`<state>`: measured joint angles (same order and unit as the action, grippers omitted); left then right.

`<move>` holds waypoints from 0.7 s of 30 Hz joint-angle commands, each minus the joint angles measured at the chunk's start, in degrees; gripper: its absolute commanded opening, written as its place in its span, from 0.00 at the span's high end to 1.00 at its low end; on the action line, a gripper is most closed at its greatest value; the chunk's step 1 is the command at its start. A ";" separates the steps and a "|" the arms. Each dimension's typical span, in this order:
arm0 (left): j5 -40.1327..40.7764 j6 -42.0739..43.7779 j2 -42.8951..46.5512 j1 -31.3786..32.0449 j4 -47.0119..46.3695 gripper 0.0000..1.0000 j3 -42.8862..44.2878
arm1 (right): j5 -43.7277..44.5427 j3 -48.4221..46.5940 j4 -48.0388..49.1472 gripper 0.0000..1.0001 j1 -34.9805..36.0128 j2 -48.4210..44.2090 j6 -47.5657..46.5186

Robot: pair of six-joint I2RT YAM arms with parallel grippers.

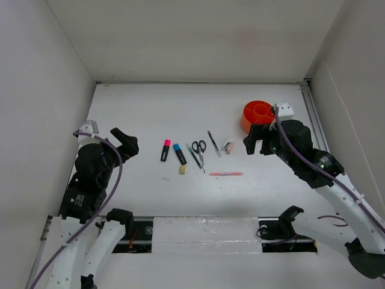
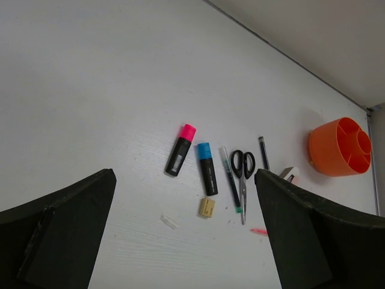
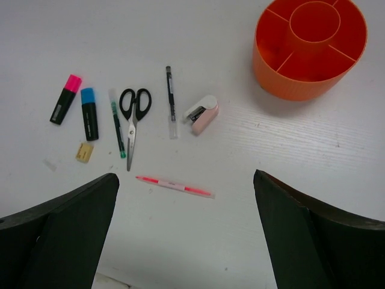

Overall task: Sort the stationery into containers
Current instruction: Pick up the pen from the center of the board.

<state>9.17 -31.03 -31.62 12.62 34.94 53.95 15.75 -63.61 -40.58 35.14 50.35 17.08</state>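
Next, my right gripper closes on the white middle of the pink pen [image 1: 227, 174] [image 3: 177, 186], the one lying nearest the table's near edge.
The stationery lies in a row mid-table: pink-capped highlighter [image 1: 165, 150], blue-capped highlighter [image 1: 179, 153], dark green-tipped pen [image 1: 194, 155], black-handled scissors [image 1: 200, 152], grey pen [image 1: 213, 143], whitish-pink stapler [image 1: 228, 146], yellowish eraser [image 1: 181, 170] and pink pen [image 1: 226, 174]. The orange divided organiser [image 1: 257, 114] stands at the back right and looks empty in the right wrist view [image 3: 310, 45]. My left gripper [image 1: 125, 143] is open and empty, left of the row. My right gripper [image 1: 257, 139] is open and empty, raised near the organiser, with the pink pen [image 3: 174, 186] below it.
White walls enclose the table on the left, back and right. A small clear scrap [image 2: 168, 221] lies left of the yellowish eraser [image 2: 206, 208]. A wide white film-covered panel lies along the near edge between the arm bases.
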 commanded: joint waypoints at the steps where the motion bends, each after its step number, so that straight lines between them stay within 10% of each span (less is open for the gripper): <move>1: -1.17 0.44 0.24 -0.41 -2.59 0.00 -0.08 | -4.64 -0.03 4.35 0.00 0.72 -0.95 -3.36; 12: -1.87 -0.97 -4.06 -0.41 -1.28 0.00 0.98 | -22.77 -4.05 4.90 0.00 4.41 14.85 -15.55; 21: -0.90 -2.20 -6.80 -0.41 -1.10 0.00 0.27 | -15.48 -6.18 -0.03 0.00 9.51 29.72 -34.04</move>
<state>8.01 -32.67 -39.55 12.62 35.00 53.98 -1.78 -69.04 -39.05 44.73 80.38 -8.54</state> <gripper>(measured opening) 0.997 0.999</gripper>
